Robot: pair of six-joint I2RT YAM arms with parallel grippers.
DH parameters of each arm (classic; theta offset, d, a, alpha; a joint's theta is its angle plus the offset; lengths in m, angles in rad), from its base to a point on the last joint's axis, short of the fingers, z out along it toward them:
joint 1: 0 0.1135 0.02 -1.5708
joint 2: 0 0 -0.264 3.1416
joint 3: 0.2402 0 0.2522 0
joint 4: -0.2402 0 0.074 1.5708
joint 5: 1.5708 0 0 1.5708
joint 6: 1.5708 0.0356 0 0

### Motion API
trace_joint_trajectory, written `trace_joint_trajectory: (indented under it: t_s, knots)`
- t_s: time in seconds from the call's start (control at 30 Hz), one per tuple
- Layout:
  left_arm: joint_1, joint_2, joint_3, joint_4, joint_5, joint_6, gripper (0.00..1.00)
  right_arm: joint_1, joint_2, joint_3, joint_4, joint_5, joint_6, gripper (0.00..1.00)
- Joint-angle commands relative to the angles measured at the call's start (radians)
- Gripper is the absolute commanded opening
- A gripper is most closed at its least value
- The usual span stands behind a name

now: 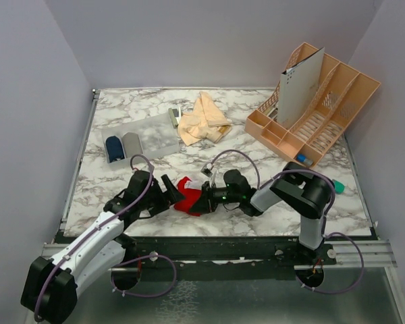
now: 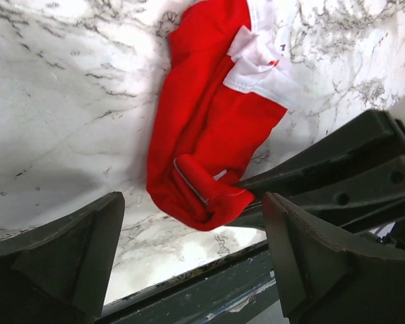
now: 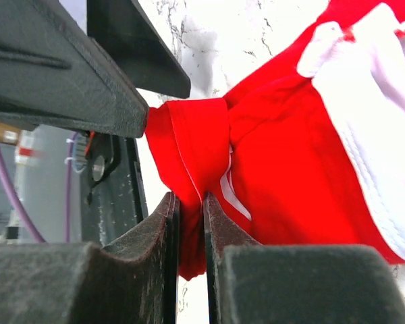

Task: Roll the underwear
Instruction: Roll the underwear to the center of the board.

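One end of the red fold is pinched in my right gripper while the other end bulges loose, so my left gripper needs to pinch the underwear's loose corner (image 2: 167, 197) before rolling.
The red underwear (image 1: 188, 196) with white trim lies crumpled on the marble table near its front edge, between my two grippers. My right gripper (image 1: 204, 198) is shut on a folded red edge of it (image 3: 192, 202), seen pinched between the fingers in the right wrist view. My left gripper (image 1: 170, 192) is open just left of the garment; in the left wrist view the red cloth (image 2: 209, 142) lies ahead of and between the spread fingers (image 2: 67, 256), untouched by them. A pile of peach-beige underwear (image 1: 202, 120) lies at the back centre.
A clear plastic bin (image 1: 152, 135) at the back left holds a dark blue bundle (image 1: 113, 147) and a grey bundle (image 1: 132, 143). A peach slotted organizer (image 1: 317, 108) with a white card stands at the back right. The table's front edge (image 2: 189, 277) is close below the garment.
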Motion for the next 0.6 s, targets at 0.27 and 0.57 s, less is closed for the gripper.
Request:
trace_joint_trajectory:
  t_s: [0.27, 0.57]
  knots:
    - [0.004, -0.017, -0.133, 0.159, 0.064, -0.013, 0.85, -0.107, 0.178, 0.002, -0.130, -0.126, 0.266, 0.03]
    - [0.002, -0.066, -0.191, 0.228, 0.079, -0.033, 0.81, -0.151, 0.235, -0.004, -0.028, -0.168, 0.384, 0.04]
